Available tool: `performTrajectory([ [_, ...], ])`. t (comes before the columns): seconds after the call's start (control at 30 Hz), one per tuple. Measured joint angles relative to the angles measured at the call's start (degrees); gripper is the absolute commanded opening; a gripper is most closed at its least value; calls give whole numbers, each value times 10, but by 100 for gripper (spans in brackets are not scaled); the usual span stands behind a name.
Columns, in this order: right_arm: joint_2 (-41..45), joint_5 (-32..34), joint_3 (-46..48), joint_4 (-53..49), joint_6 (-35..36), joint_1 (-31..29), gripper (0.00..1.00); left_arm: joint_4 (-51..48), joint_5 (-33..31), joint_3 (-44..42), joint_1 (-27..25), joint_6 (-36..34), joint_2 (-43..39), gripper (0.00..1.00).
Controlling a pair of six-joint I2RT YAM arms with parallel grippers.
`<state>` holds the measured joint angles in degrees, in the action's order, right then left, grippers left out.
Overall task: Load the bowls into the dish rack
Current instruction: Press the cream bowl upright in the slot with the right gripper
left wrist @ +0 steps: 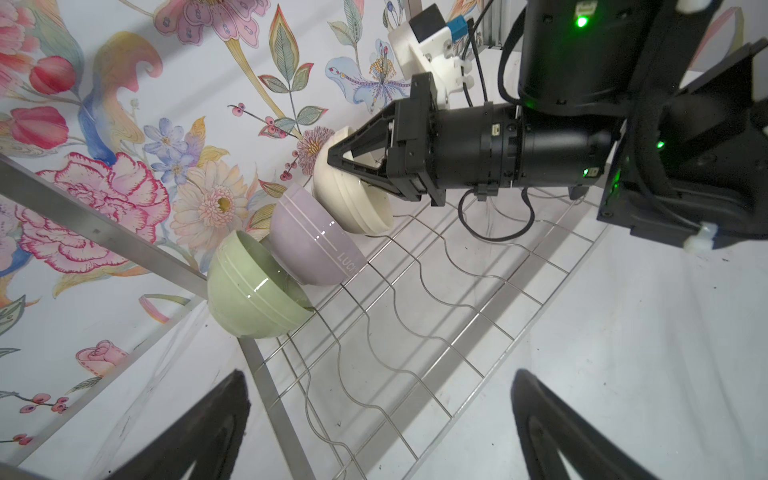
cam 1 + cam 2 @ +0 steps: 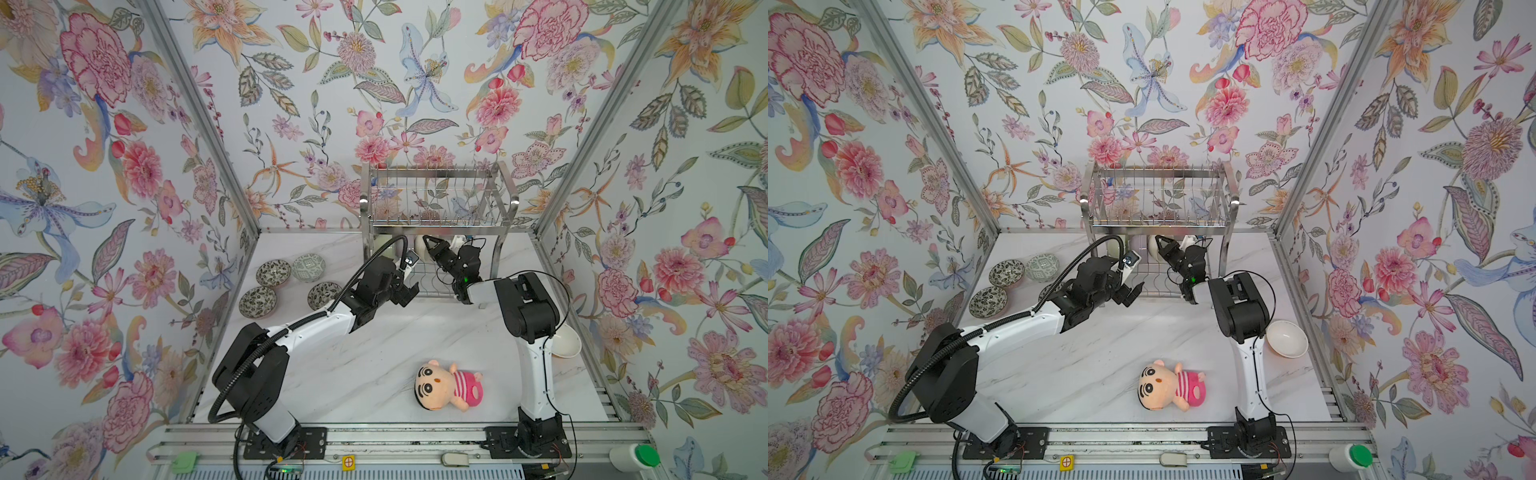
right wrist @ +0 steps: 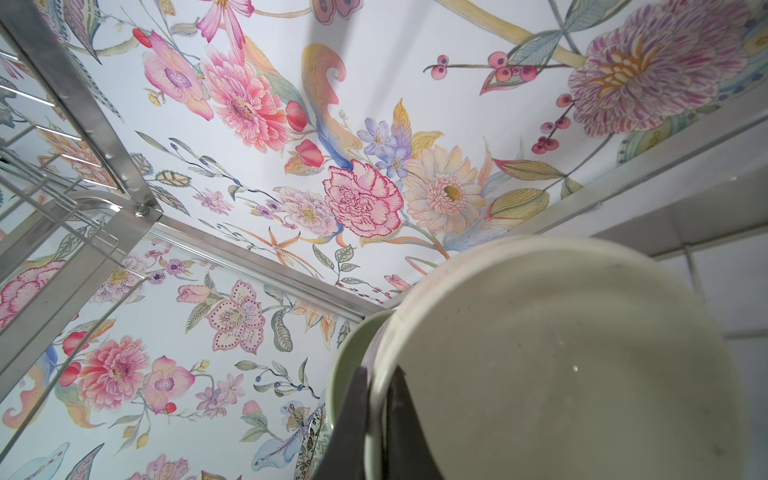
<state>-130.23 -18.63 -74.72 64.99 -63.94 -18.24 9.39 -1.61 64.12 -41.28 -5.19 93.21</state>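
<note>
The robot's right gripper should release the cream bowl on the lower wire shelf (image 2: 426, 249) (image 3: 528, 380), on edge against the lavender bowl. The cream bowl is now under the top tier.
The dish rack (image 2: 436, 195) (image 2: 1163, 195) stands at the back of the table. On its lower wire shelf (image 1: 415, 291) three bowls lean on edge in a row: pale green (image 1: 253, 299), lavender (image 1: 311, 241) and cream (image 1: 345, 199). My right gripper (image 1: 332, 160) (image 2: 428, 241) reaches under the top tier and is shut on the cream bowl's (image 3: 561, 374) rim, one finger inside and one outside (image 3: 380, 374). My left gripper (image 2: 409, 293) (image 1: 380, 390) hovers open and empty at the shelf's front edge. Several patterned bowls (image 2: 273, 272) sit on the table at the left.
Another bowl with a pale inside (image 2: 1287, 338) lies by the right wall, partly behind the right arm. A plush doll in a pink striped shirt (image 2: 446, 384) lies on the marble table near the front. Flowered walls close in three sides.
</note>
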Motion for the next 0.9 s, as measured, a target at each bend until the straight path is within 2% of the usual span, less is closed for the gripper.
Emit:
performTrajectory([
  [0.9,-41,-2,-32,42,-41,0,13,-4,-18,16,0,-7,3,99],
])
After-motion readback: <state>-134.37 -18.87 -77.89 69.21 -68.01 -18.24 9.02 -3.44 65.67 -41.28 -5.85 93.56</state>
